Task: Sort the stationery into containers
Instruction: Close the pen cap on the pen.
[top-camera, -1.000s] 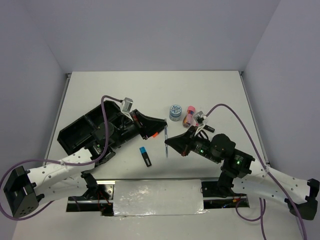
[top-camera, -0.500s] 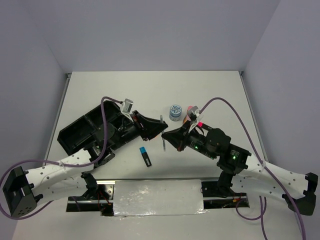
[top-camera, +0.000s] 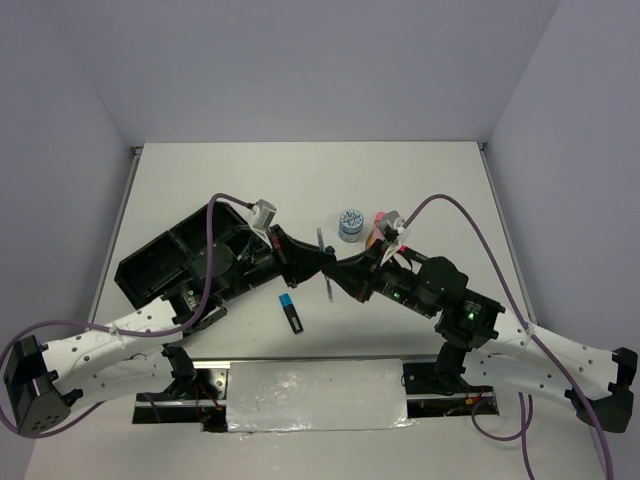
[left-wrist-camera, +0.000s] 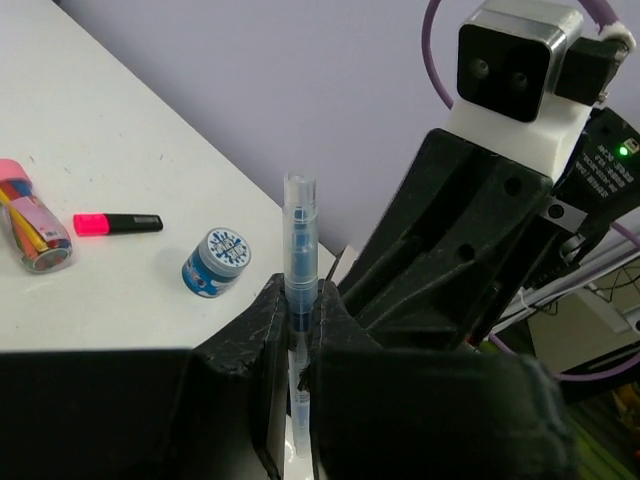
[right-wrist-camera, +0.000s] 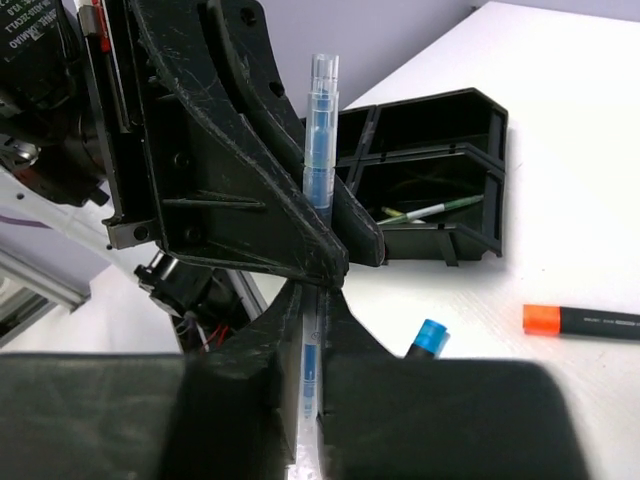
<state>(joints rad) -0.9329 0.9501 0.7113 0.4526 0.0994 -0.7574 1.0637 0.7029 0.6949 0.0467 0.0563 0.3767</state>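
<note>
The clear pen sits only at the fingertips of my left gripper, so my right gripper needs to hold on to it while my left gripper opens and takes the pen's upper part (left-wrist-camera: 301, 235) deeper.
A thin clear pen with a blue core (top-camera: 322, 262) stands upright in the air over the table's middle, held from both sides. My left gripper (top-camera: 320, 262) is shut on its upper part (left-wrist-camera: 299, 230). My right gripper (top-camera: 339, 273) is shut on its lower part (right-wrist-camera: 320, 130), and the two pairs of fingertips meet nose to nose. The black organiser tray (top-camera: 150, 262) lies at the left, largely under my left arm. One of its compartments (right-wrist-camera: 495, 170) holds a thin pen (right-wrist-camera: 430, 210).
A blue-capped highlighter (top-camera: 290, 313) lies near the front, below the grippers. An orange-capped highlighter (right-wrist-camera: 585, 322) lies beside it. Behind my right arm sit a blue-white jar (top-camera: 350, 223), a pink-capped highlighter (left-wrist-camera: 117, 223) and a pink-orange tube (left-wrist-camera: 32, 215).
My right gripper carried the pen left and up to the left gripper. The left gripper opened, then shut on the pen's upper part. Both now grip it.
</note>
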